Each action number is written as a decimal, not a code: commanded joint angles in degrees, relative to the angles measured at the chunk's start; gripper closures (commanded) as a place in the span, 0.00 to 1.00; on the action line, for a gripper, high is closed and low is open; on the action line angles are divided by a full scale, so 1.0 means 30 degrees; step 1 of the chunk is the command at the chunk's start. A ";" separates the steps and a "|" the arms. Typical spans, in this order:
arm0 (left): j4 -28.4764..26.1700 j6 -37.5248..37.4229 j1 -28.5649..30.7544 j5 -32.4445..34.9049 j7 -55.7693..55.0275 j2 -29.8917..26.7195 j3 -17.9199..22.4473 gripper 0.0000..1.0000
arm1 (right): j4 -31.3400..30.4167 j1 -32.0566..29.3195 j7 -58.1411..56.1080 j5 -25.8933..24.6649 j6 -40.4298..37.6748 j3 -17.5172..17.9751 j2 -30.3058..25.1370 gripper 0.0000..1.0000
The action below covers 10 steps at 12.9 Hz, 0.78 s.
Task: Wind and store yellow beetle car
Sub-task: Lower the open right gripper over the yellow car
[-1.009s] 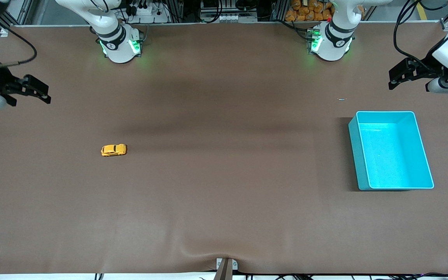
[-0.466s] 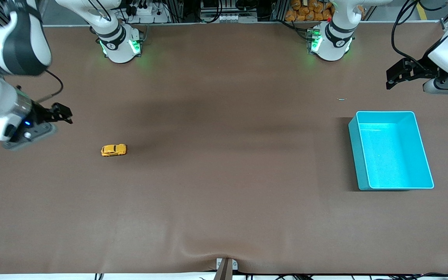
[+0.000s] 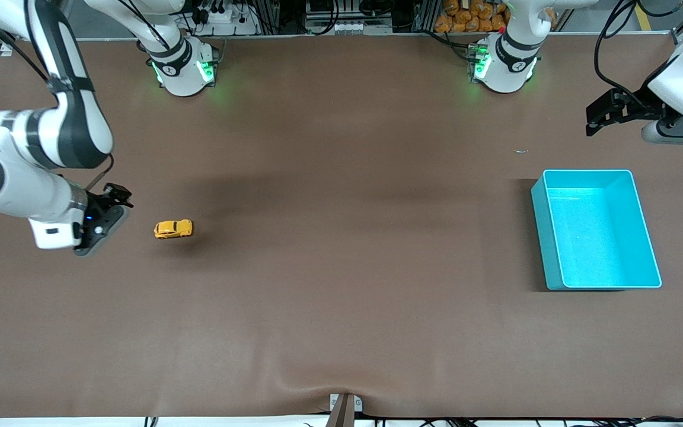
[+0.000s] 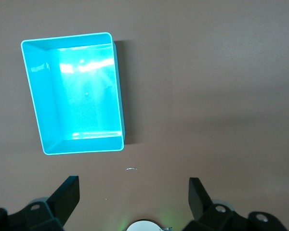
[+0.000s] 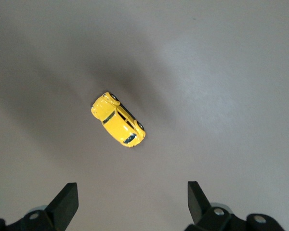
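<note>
The yellow beetle car is next: next my right gripper goes to it and closes on its two door sides (image 3: 173, 228) (image 5: 119, 127), beside the roof.
The yellow beetle car (image 3: 173, 229) stands on its wheels on the brown table, toward the right arm's end. It also shows in the right wrist view (image 5: 118, 120). My right gripper (image 3: 117, 194) hangs over the table just beside the car, on the side toward the right arm's end. It is open and empty, with the car apart from its fingers (image 5: 131, 202). The teal bin (image 3: 599, 231) stands empty toward the left arm's end. My left gripper (image 3: 605, 112) is open and empty, in the air near the table edge, above the bin's end of the table (image 4: 133, 197).
A tiny pale scrap (image 3: 522, 151) lies on the table between the bin and the left arm's base; the left wrist view shows it (image 4: 131, 169) beside the bin (image 4: 82, 96). The table cover wrinkles at the front edge (image 3: 344, 391).
My right arm has swung in from the table's end and come down close beside the car. My left gripper has shifted only slightly. The car and bin have not moved.
</note>
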 commanded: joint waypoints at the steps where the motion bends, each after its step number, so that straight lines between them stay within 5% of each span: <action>1: 0.0394 -0.0082 0.0083 -0.0214 0.0002 0.0692 -0.0225 0.00 | -0.2687 -0.0020 -0.3254 -0.0058 0.3093 0.0152 -0.0460 0.00; 10: 0.0044 0.0594 0.0170 -0.0126 -0.0057 0.1985 -0.0225 0.00 | -0.4102 0.1766 -0.7251 -0.0321 0.6445 0.0152 0.1618 0.04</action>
